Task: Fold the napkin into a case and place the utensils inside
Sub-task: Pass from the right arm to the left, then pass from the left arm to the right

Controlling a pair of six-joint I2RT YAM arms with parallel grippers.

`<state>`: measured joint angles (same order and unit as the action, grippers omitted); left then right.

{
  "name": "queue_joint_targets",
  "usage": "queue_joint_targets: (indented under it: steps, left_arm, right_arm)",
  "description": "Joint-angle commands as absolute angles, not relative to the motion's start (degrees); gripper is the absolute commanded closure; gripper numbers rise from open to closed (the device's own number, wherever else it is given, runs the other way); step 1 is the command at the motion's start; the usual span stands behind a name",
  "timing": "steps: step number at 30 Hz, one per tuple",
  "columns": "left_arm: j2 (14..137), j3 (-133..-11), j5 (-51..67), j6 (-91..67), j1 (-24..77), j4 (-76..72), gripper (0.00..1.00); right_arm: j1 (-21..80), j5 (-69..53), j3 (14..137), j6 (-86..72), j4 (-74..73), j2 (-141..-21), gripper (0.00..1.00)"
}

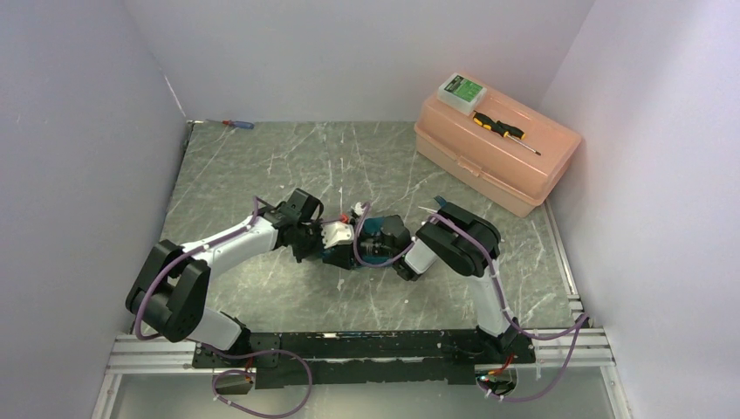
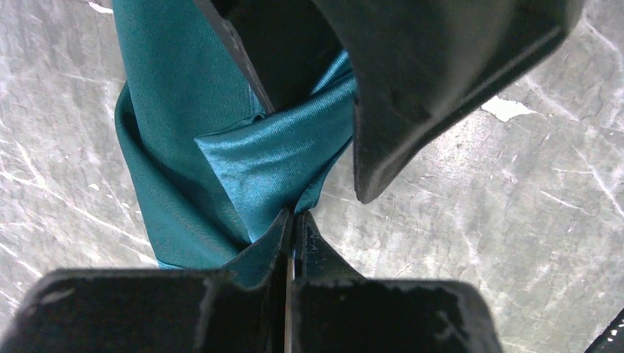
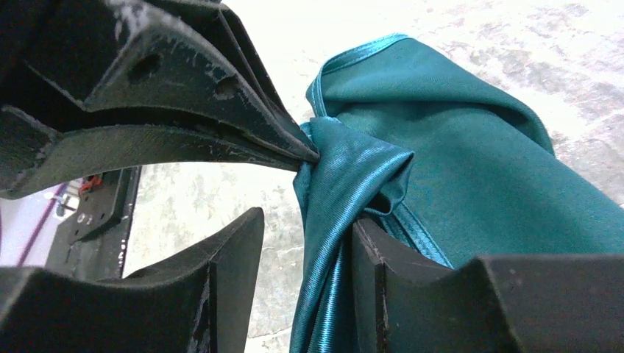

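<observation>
The napkin's fold is pinched by my left gripper inside my open right gripper, so next my right gripper takes the fold and my left gripper lets go of it.
The teal napkin [image 1: 373, 236] lies crumpled at the middle of the table between both grippers. My left gripper [image 1: 347, 239] is shut on a twisted corner of the napkin [image 2: 184, 110], and its fingertips meet at the cloth [image 2: 296, 215]. My right gripper [image 3: 307, 219] is open, with a shiny hemmed fold of the napkin [image 3: 478, 162] hanging between its fingers against the right one. It shows in the top view [image 1: 380, 243] too. The left gripper's shut tips [image 3: 313, 154] pinch the cloth just above. No case shape shows. The utensils are hidden.
A peach toolbox [image 1: 497, 153] stands at the back right, with a yellow-and-black screwdriver [image 1: 502, 129] and a green-and-white box [image 1: 461, 90] on its lid. A red-and-blue screwdriver [image 1: 237, 124] lies at the back left edge. White walls enclose the table.
</observation>
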<state>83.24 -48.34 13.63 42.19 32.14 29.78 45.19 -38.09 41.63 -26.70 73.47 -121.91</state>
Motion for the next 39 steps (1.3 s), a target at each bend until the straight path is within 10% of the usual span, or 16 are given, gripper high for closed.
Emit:
queue_joint_targets:
  steps: [1,9,18,29,39]
  left_arm:
    - [82.1,-49.2,14.6,39.8,31.8,28.1,0.97]
    - [82.1,-49.9,14.4,39.2,31.1,28.3,0.97]
    - [82.4,-51.9,12.5,35.9,30.6,27.7,0.93]
    - [81.7,-57.1,12.1,33.3,27.3,33.9,0.59]
    - [77.9,-50.3,16.3,40.1,27.2,32.4,0.54]
  right_arm:
    - [48.2,-31.5,42.6,-19.1,71.8,-118.3,0.52]
    - [49.9,-26.6,44.5,-13.4,68.3,-118.1,0.58]
    - [50.4,-25.2,45.2,-12.5,66.6,-117.7,1.00]
    - [50.3,-29.1,45.4,-15.6,65.0,-118.2,1.00]
    - [49.3,-31.5,46.0,-18.6,65.6,-119.4,1.00]
